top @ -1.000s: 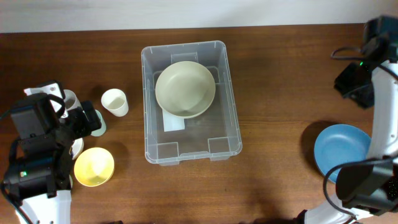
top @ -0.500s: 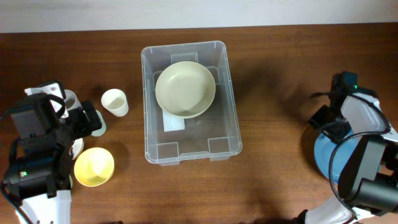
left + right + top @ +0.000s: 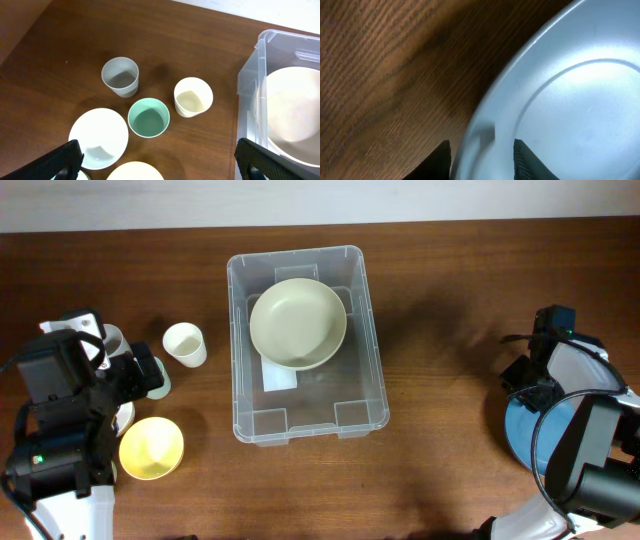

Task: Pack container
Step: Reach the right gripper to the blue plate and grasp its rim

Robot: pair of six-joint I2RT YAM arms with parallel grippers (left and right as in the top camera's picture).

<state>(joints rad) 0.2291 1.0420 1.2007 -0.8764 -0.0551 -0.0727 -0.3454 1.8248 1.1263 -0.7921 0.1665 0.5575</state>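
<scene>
The white cup is next for my left gripper, which should move to it and close on the cup's rim [image 3: 201,338] [image 3: 211,99], on the side facing the clear plastic container.
The clear plastic container [image 3: 233,350] stands at the table's middle with a cream bowl [image 3: 298,322] inside its far half; its wall also shows in the left wrist view [image 3: 248,82]. A blue bowl [image 3: 517,426] sits at the right. My right gripper [image 3: 528,385] is closing, its fingers [image 3: 482,156] straddling the blue bowl's [image 3: 570,100] rim, one inside and one outside. My left gripper [image 3: 160,162] is wide open and empty above the dishes at the left [image 3: 150,375].
Left of the container stand a white cup [image 3: 193,96], a green cup [image 3: 148,117], a grey cup [image 3: 120,76], a white bowl [image 3: 98,138] and a yellow bowl [image 3: 151,448]. Bare wood lies between the container and the blue bowl.
My right arm came down from the far right corner to the blue bowl's left rim and settled over it. The left arm and the dishes have not moved.
</scene>
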